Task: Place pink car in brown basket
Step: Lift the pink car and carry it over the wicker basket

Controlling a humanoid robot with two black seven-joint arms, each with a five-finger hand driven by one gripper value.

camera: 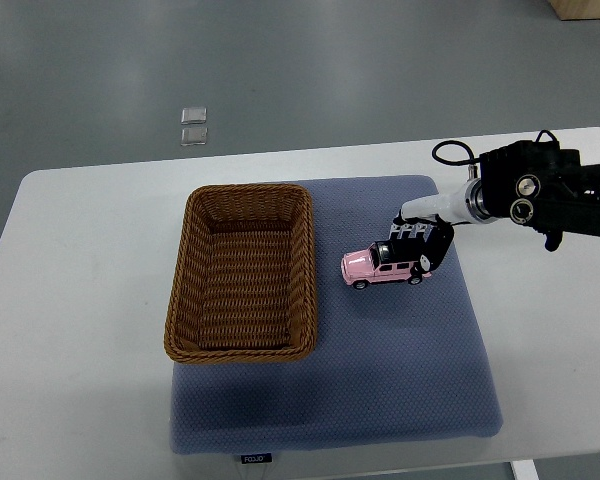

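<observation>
The robot's right gripper will release the pink car on the middle of the brown basket's bottom (248, 292).
The pink car (375, 267), a small toy jeep with a black roof, stands on the blue-grey mat (400, 360), its nose pointing left toward the brown basket (242, 270). The basket is a rectangular wicker one with nothing inside, lying on the mat's left part. My right hand (420, 247) reaches in from the right edge. Its black fingers (408, 234) are curled over the car's roof and rear end, closed on it. The car's wheels still look to be on the mat. The rear of the car is hidden by the hand.
The mat lies on a white table (70, 300) with rounded corners. Two small clear squares (193, 125) lie on the grey floor beyond the table. A black cable (450, 152) loops above my right wrist.
</observation>
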